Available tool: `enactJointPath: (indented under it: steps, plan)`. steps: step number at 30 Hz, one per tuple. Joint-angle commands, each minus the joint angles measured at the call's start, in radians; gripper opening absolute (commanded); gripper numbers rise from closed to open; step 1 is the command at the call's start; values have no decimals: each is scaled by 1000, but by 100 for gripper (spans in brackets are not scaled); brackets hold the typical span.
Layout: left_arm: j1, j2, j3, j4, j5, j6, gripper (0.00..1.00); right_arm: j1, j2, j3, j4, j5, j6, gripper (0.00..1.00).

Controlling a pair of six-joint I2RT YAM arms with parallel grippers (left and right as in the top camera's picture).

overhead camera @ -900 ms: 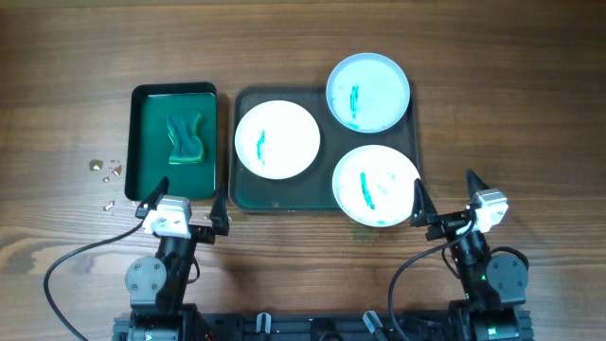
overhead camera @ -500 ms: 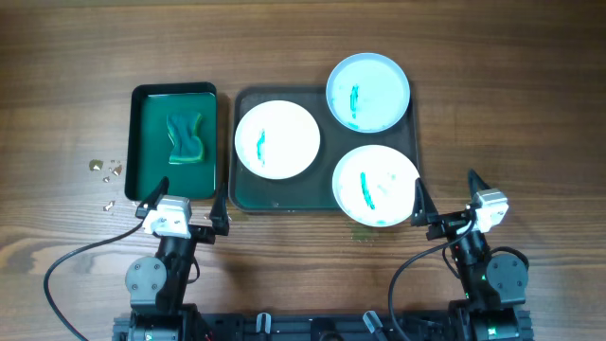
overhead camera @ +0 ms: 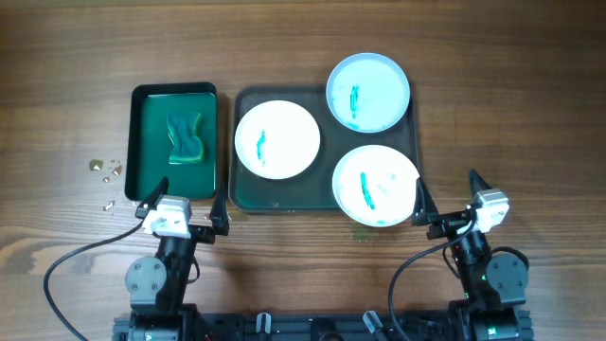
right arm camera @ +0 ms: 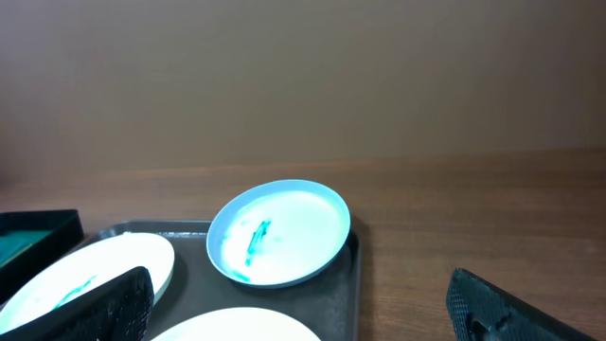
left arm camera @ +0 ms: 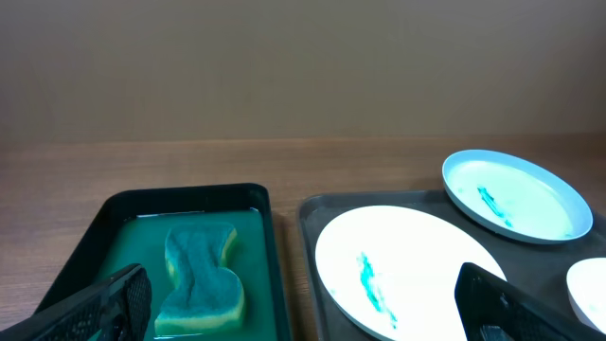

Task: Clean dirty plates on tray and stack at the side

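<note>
My left gripper should next move to the green sponge in the smaller green tray and close on the sponge's narrow middle (overhead camera: 185, 138) (left arm camera: 202, 267).
Three plates lie on the dark-green tray (overhead camera: 248, 194), each with teal streaks. A white plate (overhead camera: 277, 139) lies at its left, a pale-blue plate (overhead camera: 368, 92) overlaps its far right corner, and another white plate (overhead camera: 375, 185) overhangs its near right edge. My left gripper (overhead camera: 187, 201) is open near the tray's front left corner, holding nothing. My right gripper (overhead camera: 446, 194) is open just right of the near plate, also holding nothing. The left wrist view shows the left plate (left arm camera: 407, 265) and the blue plate (left arm camera: 516, 194) ahead of the gripper (left arm camera: 298, 308). In the right wrist view the blue plate (right arm camera: 279, 232) lies ahead of the gripper (right arm camera: 303, 308).
A smaller green tray (overhead camera: 137, 142) holding liquid and a green sponge (overhead camera: 186, 138) stands left of the big tray. Small drops of water (overhead camera: 104, 170) lie on the wooden table further left. Black cables (overhead camera: 76, 260) run by both arm bases at the front edge.
</note>
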Motion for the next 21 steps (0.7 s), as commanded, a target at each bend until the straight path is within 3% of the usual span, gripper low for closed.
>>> enactJointPath:
  steps: [1, 21]
  plan:
    - [6, -10, -5, 6, -6, 19, 100, 4, -5, -1, 31, 12, -3, 100]
    - [6, 2, 17, 23, 1, 19, 100, 4, 66, 84, 34, -35, -78, 100]
